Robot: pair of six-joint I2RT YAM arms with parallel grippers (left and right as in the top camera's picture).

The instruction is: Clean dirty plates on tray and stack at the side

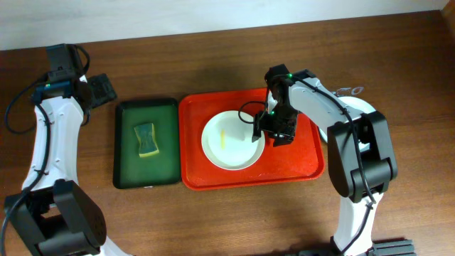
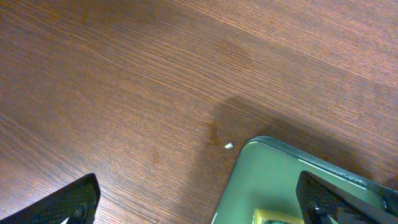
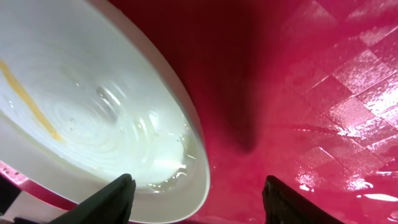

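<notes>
Next, I move my left gripper over to the middle of the yellow-green sponge (image 1: 146, 139) in the dark green tray and close it there.
A white-cream plate (image 1: 229, 140) with a thin yellow smear lies flat on the orange-red tray (image 1: 298, 160). My right gripper (image 1: 264, 131) hovers over the plate's right rim. In the right wrist view it (image 3: 202, 202) is open and holds nothing. One fingertip is over the plate (image 3: 93, 112) and the other over the bare tray (image 3: 311, 93), so the rim lies between them. My left gripper (image 1: 106, 89) is open and empty, far left, off the trays. In its own view the left gripper (image 2: 202, 205) hangs above the wood beside a green tray corner.
A dark green tray (image 1: 167, 121) with a yellow-green sponge (image 1: 147, 140) sits just left of the orange-red tray. Right of that tray, a pale plate (image 1: 361, 105) shows partly under the right arm. The green tray's corner (image 2: 273, 174) and the sponge's edge (image 2: 277, 218) show in the left wrist view.
</notes>
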